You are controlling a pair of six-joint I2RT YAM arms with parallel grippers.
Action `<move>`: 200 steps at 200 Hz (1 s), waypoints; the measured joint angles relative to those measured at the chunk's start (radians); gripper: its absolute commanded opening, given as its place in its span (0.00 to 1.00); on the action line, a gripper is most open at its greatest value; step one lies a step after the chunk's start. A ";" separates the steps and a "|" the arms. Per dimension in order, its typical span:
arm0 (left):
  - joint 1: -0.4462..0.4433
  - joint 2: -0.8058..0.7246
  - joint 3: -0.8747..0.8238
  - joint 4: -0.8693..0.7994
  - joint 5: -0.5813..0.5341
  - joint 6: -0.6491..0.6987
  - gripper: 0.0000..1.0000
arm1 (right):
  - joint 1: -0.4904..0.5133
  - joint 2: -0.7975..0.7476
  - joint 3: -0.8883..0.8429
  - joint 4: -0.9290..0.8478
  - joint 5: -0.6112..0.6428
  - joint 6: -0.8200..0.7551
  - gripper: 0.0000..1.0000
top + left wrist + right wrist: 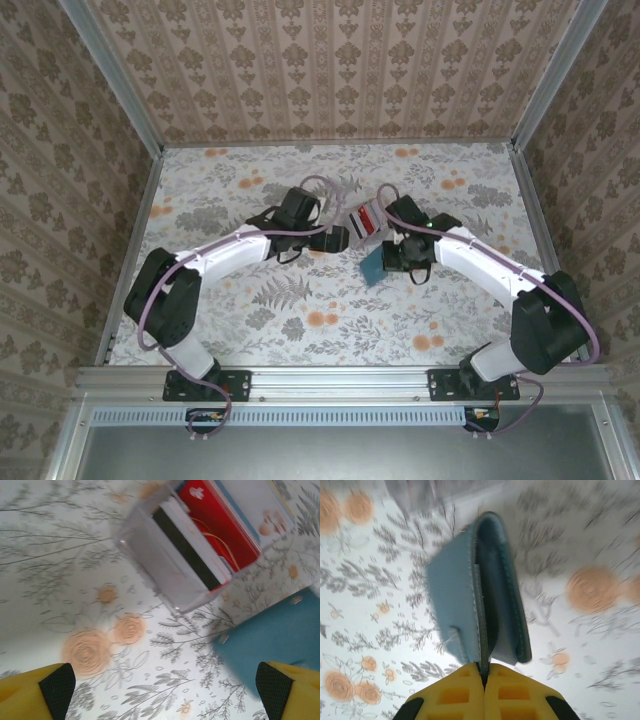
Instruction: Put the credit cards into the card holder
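Observation:
The card holder hangs edge-on by one leaf, so the robot's right gripper should lay it down flat clear of the tray, then grip it at the snap strap (456, 642).
The teal card holder (455, 590) is held off the table, edge-on and partly fanned open, with its lighter blue inside showing. My right gripper (484, 672) is shut on one of its leaves. From above, the card holder (373, 267) hangs at my right gripper (387, 260), just in front of the tray. The credit cards stand in a clear tray (165, 555): a red card (220, 527) and a white card with a black stripe (187, 550). My left gripper (165, 692) is wide open over bare table near the tray, with the card holder (275, 640) at its right finger.
The tray (366, 220) sits mid-table between both grippers. The floral tablecloth (300, 320) covers the table, which is walled by patterned panels on three sides. A metal rail (340, 380) runs along the near edge by the arm bases.

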 measured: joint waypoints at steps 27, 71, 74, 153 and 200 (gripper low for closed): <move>0.095 -0.099 -0.106 0.025 -0.007 -0.103 0.97 | 0.098 0.008 0.175 -0.155 0.233 -0.061 0.00; 0.237 -0.256 -0.289 0.047 -0.017 -0.218 0.97 | 0.330 0.163 0.302 -0.311 0.496 -0.105 0.05; 0.242 -0.262 -0.295 0.047 -0.017 -0.221 0.97 | 0.341 0.177 0.302 -0.315 0.503 -0.106 0.08; 0.307 -0.452 -0.387 0.011 -0.028 -0.224 0.94 | 0.583 0.416 0.393 -0.214 0.378 -0.117 0.59; 0.245 -0.370 -0.342 -0.019 -0.016 -0.125 0.92 | 0.380 0.176 0.205 -0.065 0.154 -0.045 0.56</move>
